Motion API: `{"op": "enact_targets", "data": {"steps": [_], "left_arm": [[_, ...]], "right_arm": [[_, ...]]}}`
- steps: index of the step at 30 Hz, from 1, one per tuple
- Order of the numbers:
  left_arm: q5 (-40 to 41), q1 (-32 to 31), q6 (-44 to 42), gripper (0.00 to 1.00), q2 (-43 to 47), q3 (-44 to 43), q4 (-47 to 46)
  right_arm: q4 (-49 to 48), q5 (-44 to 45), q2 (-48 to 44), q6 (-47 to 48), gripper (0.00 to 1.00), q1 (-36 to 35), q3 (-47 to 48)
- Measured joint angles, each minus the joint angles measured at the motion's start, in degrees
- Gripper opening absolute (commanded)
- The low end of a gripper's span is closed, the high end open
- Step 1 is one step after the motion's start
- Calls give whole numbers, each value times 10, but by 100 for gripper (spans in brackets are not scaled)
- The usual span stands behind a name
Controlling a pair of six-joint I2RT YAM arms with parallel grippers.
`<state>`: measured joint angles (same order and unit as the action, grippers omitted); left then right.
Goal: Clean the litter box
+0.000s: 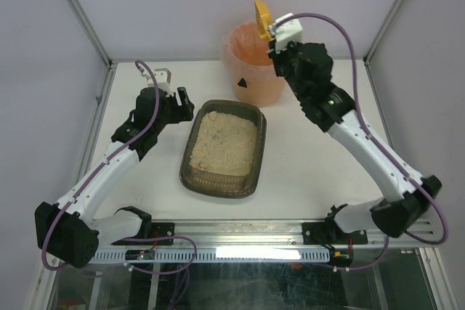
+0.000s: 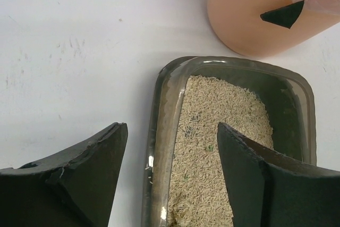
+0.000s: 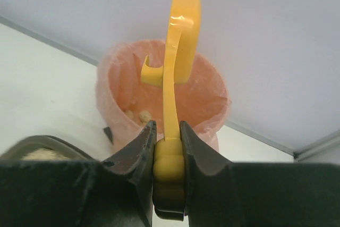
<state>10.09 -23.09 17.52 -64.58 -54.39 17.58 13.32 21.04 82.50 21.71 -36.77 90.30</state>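
The robot's right gripper will release the yellow scoop, now upright above the pink-lined bin, on the beige litter in the middle of the litter box (image 1: 234,146).
The litter box (image 1: 259,152) is a dark translucent tray in the middle of the table, holding beige litter (image 1: 224,144). My left gripper (image 1: 179,101) is open at the box's far left corner. In the left wrist view its jaws straddle the box's rim (image 2: 159,147), one finger outside over the table and the other above the litter (image 2: 223,110). My right gripper (image 1: 277,36) is shut on the handle of a yellow scoop (image 1: 261,13). It holds the scoop (image 3: 183,35) upright, on edge, above the pink-lined bin (image 3: 212,99).
The round bin (image 1: 251,74) stands just behind the litter box, with a few beige clumps (image 3: 135,115) at its bottom. Metal frame posts and white walls close in the table on the left, right and back.
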Motion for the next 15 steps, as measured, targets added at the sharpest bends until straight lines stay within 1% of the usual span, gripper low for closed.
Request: {"op": "enact_targets", "data": {"steps": [4, 8, 12, 15], "left_arm": [[3, 7, 0, 73, 1, 0, 0], [10, 7, 1, 74, 9, 0, 0], [17, 10, 1, 75, 25, 0, 0], [18, 12, 1, 76, 33, 0, -1]], "right_arm": [[-49, -68, -136, -96, 0, -1, -78], [-80, -145, -242, -201, 1, -1, -121], [-91, -216, -290, -299, 3, -1, -156], [-82, -253, -298, -361, 2, -1, -200]]}}
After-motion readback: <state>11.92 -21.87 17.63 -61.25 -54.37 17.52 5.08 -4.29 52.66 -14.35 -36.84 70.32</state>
